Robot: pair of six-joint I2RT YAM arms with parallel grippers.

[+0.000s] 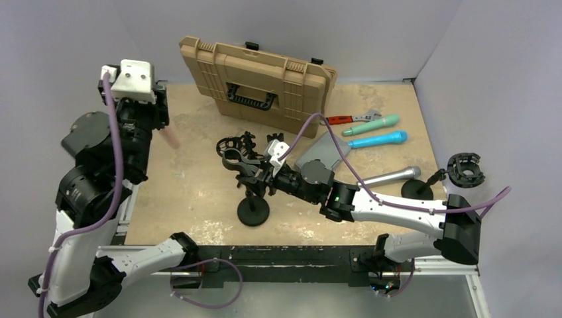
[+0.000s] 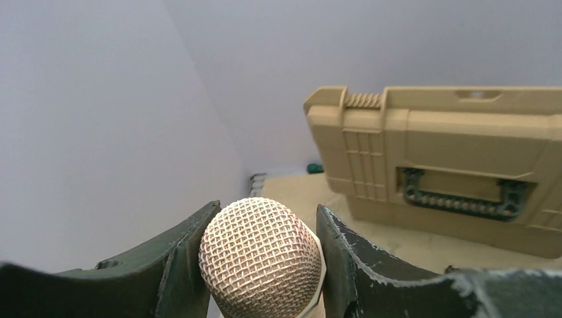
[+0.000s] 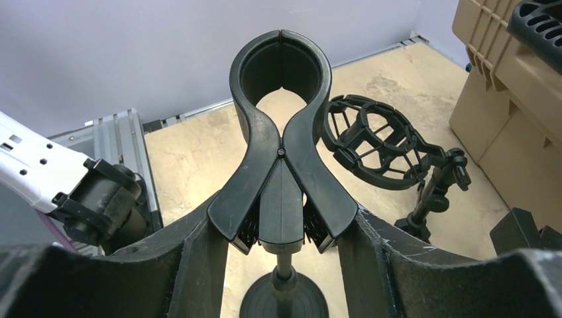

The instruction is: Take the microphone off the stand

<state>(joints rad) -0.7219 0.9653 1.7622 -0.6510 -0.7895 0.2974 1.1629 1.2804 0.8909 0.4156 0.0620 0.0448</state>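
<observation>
I will use my left gripper to set the rose-gold microphone free on the bare table [image 1: 187,187], beside the round base of the black stand.
My left gripper [image 1: 160,118] is raised at the far left and is shut on a rose-gold microphone [image 1: 171,137], clear of the stand. In the left wrist view its mesh head [image 2: 260,258] sits between my fingers [image 2: 179,265]. The black stand [image 1: 253,212] has a round base in the middle of the table. My right gripper [image 1: 248,172] is shut on the handles of its spring clip [image 3: 281,152]. The clip's ring [image 3: 242,73] is empty. My right fingers [image 3: 192,265] press the clip handles from both sides.
A tan case [image 1: 258,83] leans at the back. A shock-mount stand [image 1: 235,142] stands just behind the clip. Teal [image 1: 371,124], blue [image 1: 378,139] and silver [image 1: 391,175] microphones and a wrench [image 1: 351,118] lie at the right. Another stand [image 1: 465,169] is at the far right.
</observation>
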